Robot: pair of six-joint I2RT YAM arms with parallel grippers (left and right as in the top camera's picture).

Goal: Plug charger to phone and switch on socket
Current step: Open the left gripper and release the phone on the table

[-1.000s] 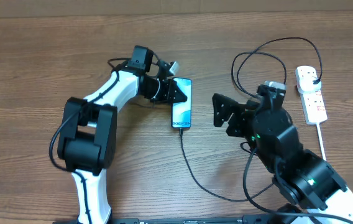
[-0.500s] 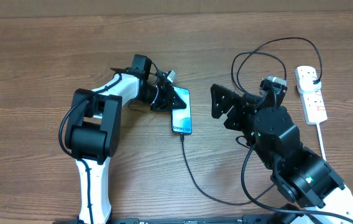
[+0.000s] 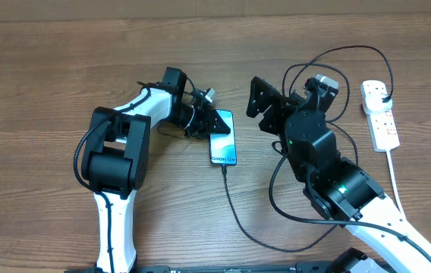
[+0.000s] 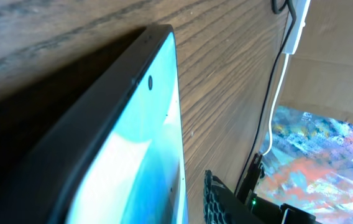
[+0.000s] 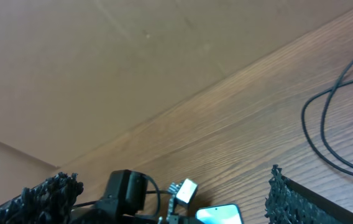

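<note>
My right gripper is to head next for the cord end [image 3: 388, 136] of the white socket strip. It should close there, ready to press a switch.
The phone [image 3: 224, 140] lies on the table with its cyan screen up and the "Galaxy" text at its near end. The charger's black cable [image 3: 234, 208] is joined to that near end, and its white plug head [image 3: 383, 92] sits in the white socket strip [image 3: 380, 115] at the far right. My left gripper [image 3: 206, 121] is at the phone's far left corner. The left wrist view shows the screen [image 4: 133, 155] very close and one finger beside it. My right gripper [image 3: 265, 106] is open and empty above the table, right of the phone. It also shows in the right wrist view [image 5: 170, 202], with the phone's far end [image 5: 220, 214] below.
The strip's thick white cord [image 3: 394, 178] runs toward the front right edge. Loops of the black cable [image 3: 314, 72] lie behind my right arm and also show in the right wrist view [image 5: 335, 124]. More slack curves across the front [image 3: 276, 241]. A brown wall stands behind the table.
My right gripper has moved back and a little left, away from the phone's near end. The phone has shifted slightly toward the front while my left arm changed pose.
</note>
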